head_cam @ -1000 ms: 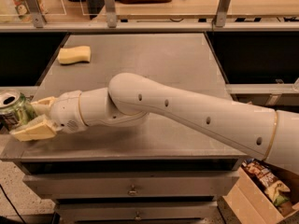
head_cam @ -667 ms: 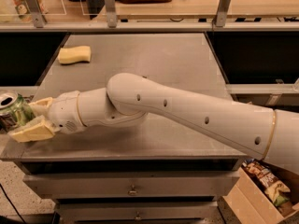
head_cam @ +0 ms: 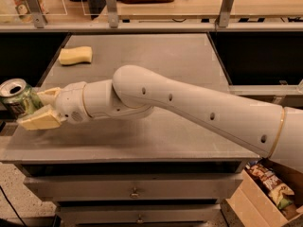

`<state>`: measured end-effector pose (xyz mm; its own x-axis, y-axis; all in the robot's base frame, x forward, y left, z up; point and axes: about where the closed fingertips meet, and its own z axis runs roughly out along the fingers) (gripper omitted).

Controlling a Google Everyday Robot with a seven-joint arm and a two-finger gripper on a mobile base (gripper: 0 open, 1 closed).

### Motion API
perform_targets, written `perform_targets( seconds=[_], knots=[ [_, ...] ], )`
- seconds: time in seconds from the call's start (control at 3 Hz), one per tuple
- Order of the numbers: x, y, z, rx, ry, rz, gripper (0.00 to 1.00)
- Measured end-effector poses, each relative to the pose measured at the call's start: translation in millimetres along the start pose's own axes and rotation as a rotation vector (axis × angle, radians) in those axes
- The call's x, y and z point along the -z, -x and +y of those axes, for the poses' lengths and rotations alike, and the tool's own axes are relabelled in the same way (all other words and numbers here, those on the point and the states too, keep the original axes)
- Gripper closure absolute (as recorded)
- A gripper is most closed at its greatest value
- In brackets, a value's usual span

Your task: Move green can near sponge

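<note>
My gripper needs to release the green can on the table (head_cam: 95, 62), beside the end of the sponge that faces toward the middle of the table.
The green can (head_cam: 17, 98) with its silver top is held up in the air at the table's left edge. My gripper (head_cam: 37, 109) reaches left across the table and its cream-yellow fingers (head_cam: 40, 120) sit on either side of the can, shut on it. The pale yellow sponge (head_cam: 75, 55) lies at the far left of the table, well behind the can and apart from it. My white arm crosses the table from the lower right.
The grey table (head_cam: 180, 60) has drawers under its front edge. A shelf rail with posts runs along the back. A cardboard box (head_cam: 265, 193) with snack bags stands on the floor at the lower right.
The gripper and can have shifted slightly upward and to the right; the sponge has not moved.
</note>
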<state>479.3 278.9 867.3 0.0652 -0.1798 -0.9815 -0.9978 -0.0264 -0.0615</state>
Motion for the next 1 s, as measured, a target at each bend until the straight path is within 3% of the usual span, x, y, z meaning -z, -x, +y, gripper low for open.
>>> perform_targets(
  seconds=[0.67,1.0],
  knots=[
    [24,19,-75,0.03,-0.083,0.033,1.0],
    [42,14,-119,-0.012,-0.123,0.03,1.0]
  ],
)
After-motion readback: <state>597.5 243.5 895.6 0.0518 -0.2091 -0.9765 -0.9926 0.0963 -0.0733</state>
